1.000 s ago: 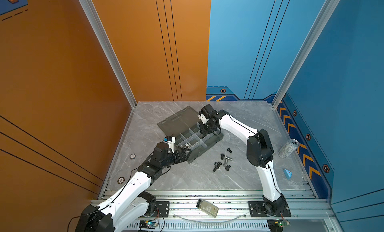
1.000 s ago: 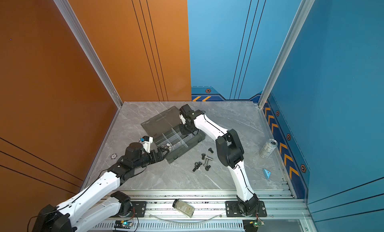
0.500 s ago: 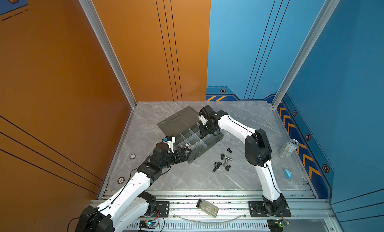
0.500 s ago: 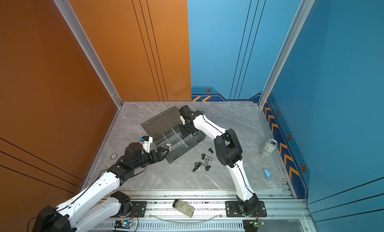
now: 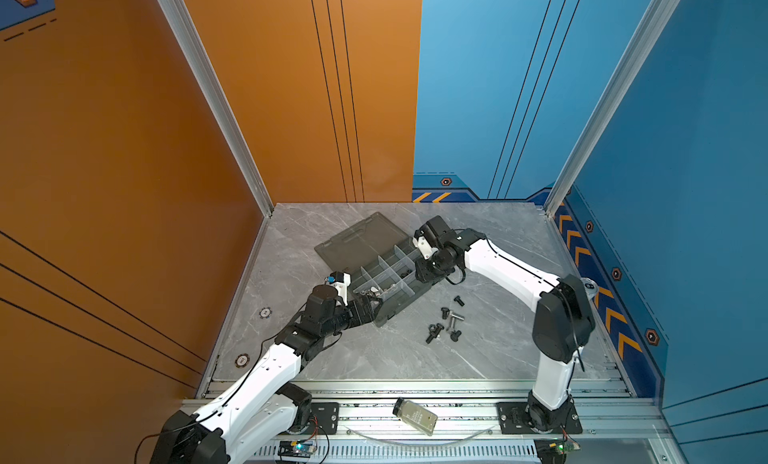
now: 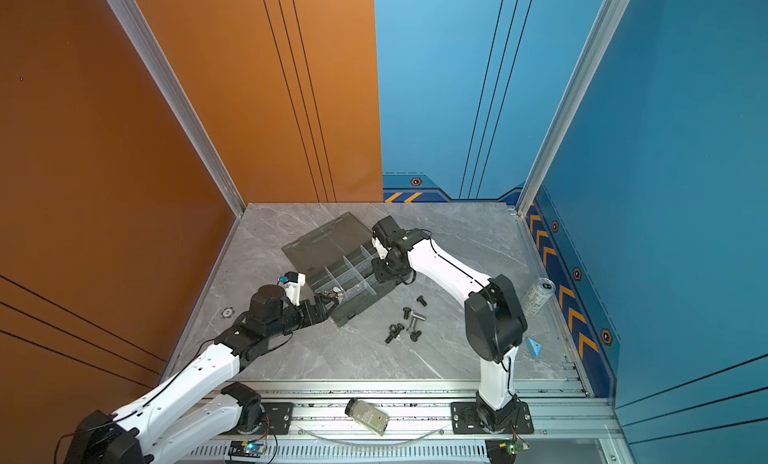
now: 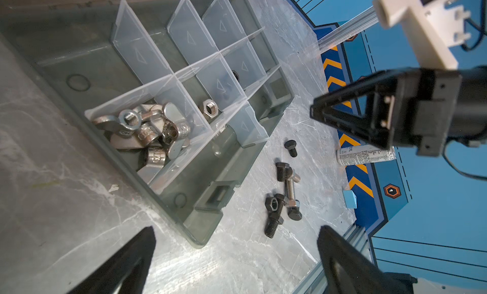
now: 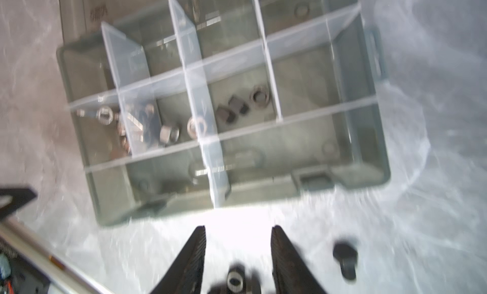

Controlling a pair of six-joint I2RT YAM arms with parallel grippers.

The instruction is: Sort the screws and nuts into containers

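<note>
My right gripper is going to close on the sides of the loose black nut (image 5: 432, 328) (image 8: 235, 280) that lies next to the black screw in front of the organiser box.
The smoky-grey organiser box (image 5: 395, 312) (image 6: 357, 310) lies mid-table with its lid (image 5: 361, 241) folded flat behind it. One of the containers holds silver wing nuts (image 7: 147, 129) (image 5: 374, 291), its neighbour a hex nut (image 7: 210, 107), and another black nuts (image 8: 232, 111). Several loose screws (image 5: 446, 322) (image 6: 405, 322) (image 7: 284, 190) lie on the table in front of the box. My left gripper (image 5: 376, 306) (image 7: 235, 229) stands wide open at the box's near left corner. My right gripper (image 5: 422, 275) (image 8: 238, 228) hangs over the box's right end, jaws apart, nothing clamped. The right wrist view is blurred.
A silver can (image 6: 538, 295) (image 7: 363, 154) stands by the right wall, with a small blue wedge (image 6: 533, 346) in front of it. A clear bottle (image 5: 415, 416) rests on the front rail. Orange and blue walls enclose the grey table.
My right gripper's jaws have parted over the box's right end, and that arm has shifted a little. The left arm has not moved.
</note>
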